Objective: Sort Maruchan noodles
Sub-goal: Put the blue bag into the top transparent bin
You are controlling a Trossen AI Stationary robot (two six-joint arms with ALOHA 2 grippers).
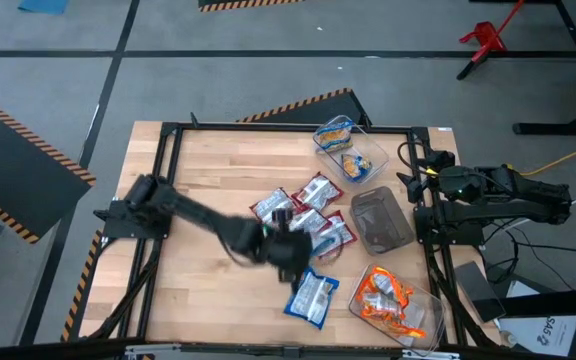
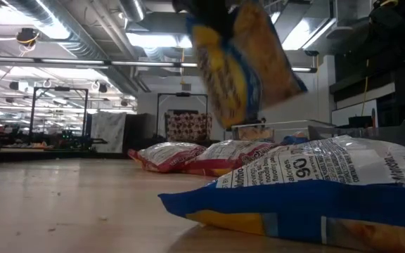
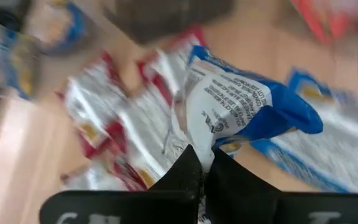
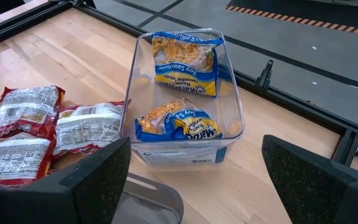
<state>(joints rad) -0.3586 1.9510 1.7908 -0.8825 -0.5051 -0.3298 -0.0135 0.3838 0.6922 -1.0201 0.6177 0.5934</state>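
Note:
My left gripper will set the blue packet down on the two blue packets in the far clear tub (image 1: 352, 154) (image 3: 42, 32).
My left gripper (image 1: 286, 250) hovers over the table's middle, shut on a blue-and-yellow noodle packet (image 2: 241, 63) that hangs in the air. Another blue packet (image 1: 313, 297) lies flat just nearer, filling the low view's foreground (image 2: 308, 190). Several red-and-white packets (image 1: 308, 215) lie flat in a cluster beyond the gripper. Two blue packets (image 4: 185, 93) sit in the far clear tub (image 1: 348, 148), and orange packets (image 1: 388, 300) in the near clear tub. My right gripper (image 4: 197, 186) waits open at the table's right edge, just to the right of the far tub and the grey one. My left gripper (image 3: 202, 158) pinches the blue packet between its two fingers at one crumpled edge (image 3: 207, 140). It comes from above, pointing down. The packet hangs below the fingers, lifted clear of the table and tilted.
A dark grey tub (image 1: 380, 220) stands between the two clear tubs on the table's right side. The table's left half (image 1: 198, 270) is bare wood. A black metal frame (image 1: 168, 130) runs around the table's edges.

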